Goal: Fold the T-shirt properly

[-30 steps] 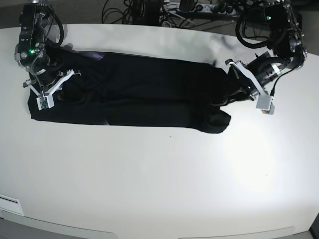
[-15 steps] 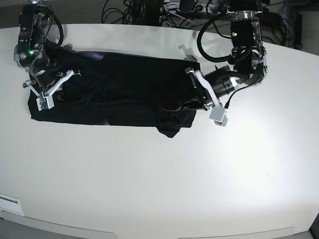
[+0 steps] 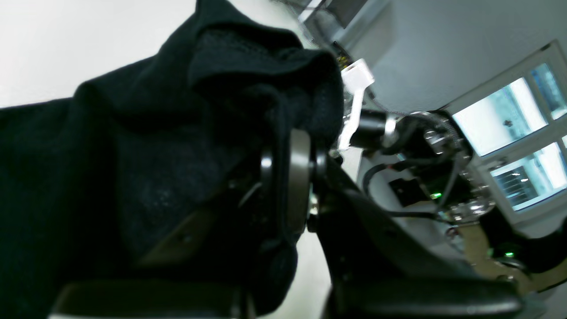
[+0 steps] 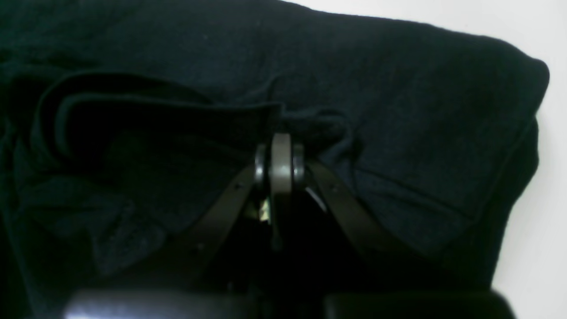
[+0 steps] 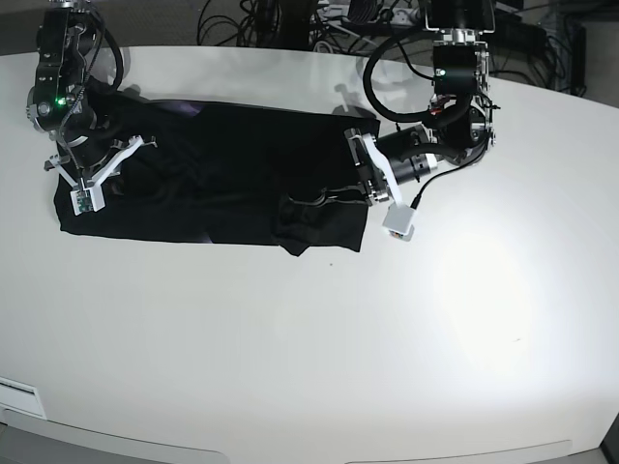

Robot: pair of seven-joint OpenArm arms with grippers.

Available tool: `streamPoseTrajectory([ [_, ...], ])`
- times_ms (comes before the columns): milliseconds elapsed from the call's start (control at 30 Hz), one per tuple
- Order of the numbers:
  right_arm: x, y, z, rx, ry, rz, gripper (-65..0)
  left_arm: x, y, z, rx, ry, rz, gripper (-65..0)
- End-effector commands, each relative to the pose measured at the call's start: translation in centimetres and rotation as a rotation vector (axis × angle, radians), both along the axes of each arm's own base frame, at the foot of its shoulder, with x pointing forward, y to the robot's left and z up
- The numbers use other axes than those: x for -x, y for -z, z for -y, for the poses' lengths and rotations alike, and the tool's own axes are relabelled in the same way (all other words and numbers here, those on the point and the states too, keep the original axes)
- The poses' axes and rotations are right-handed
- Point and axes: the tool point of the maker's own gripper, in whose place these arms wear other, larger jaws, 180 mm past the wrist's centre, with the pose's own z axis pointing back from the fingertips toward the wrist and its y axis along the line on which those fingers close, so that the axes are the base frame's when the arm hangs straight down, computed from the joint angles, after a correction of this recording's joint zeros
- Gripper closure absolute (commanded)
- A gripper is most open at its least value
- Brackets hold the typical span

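Observation:
The T-shirt's end is doubled over in a bunched fold in my left gripper, so next I open it, lay the end flat and pinch nearer the T-shirt's edge (image 5: 345, 220).
The black T-shirt (image 5: 213, 164) lies as a long folded strip across the back of the white table (image 5: 290, 338). My left gripper (image 5: 324, 200) is shut on the strip's right end and holds it doubled over to the left, with a bunched fold hanging at its front. In the left wrist view the fingertips (image 3: 297, 177) pinch the dark cloth (image 3: 133, 155), which drapes over them. My right gripper (image 5: 114, 177) is shut on the T-shirt's left end. The right wrist view shows its jaws (image 4: 280, 155) closed on a fold of the cloth (image 4: 398, 110). A little purple print shows at the strip's edges.
A tangle of cables (image 5: 290, 24) lies past the table's far edge. A white label (image 5: 19, 396) sits at the front left corner. The right arm's body (image 3: 425, 177) shows in the left wrist view, before a window.
My left gripper has carried the T-shirt's right end well to the left, folding it over the strip, which is now shorter. The right arm has not moved.

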Motion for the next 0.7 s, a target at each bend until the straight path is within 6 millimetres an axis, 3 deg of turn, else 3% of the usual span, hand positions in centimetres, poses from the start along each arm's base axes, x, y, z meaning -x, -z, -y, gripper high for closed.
streamPoseTrajectory([
  [0,2.0,1.5,0.6,0.038,-0.009,-0.114,0.0,-0.6,-1.9,0.1,0.054,-0.013,0.05,0.0],
  [33,2.0,1.5,0.6,0.038,-0.009,-0.119,0.0,-0.6,-2.2,0.1,0.073,-0.013,0.05,-3.6],
  [67,2.1,1.6,0.6,0.038,-0.009,-0.124,0.0,-0.6,-2.7,0.1,0.103,-0.013,0.052,-11.9],
  [167,2.2,1.6,0.7,0.039,-0.008,-0.132,-10.3,-0.2,-4.1,0.1,0.185,0.007,0.053,-35.4],
  [233,2.3,1.7,0.7,0.04,-0.008,-0.134,-14.9,0.2,-4.6,0.2,0.221,0.03,0.035,-38.9],
  [533,2.3,1.7,0.7,0.04,-0.007,-0.134,-15.5,0.7,-4.1,0.4,0.198,0.057,0.024,-38.4],
  [567,2.3,1.7,0.7,0.04,-0.007,-0.134,-15.5,0.6,-4.2,0.3,0.202,0.05,0.028,-34.7],
  [600,2.3,1.7,0.7,0.04,-0.007,-0.134,-15.5,0.2,-4.2,0.0,0.194,0.03,0.045,-26.9],
  [667,2.3,1.7,0.7,0.04,-0.006,-0.135,-15.4,-0.3,-3.5,-0.3,0.151,-0.003,0.048,0.0],
])
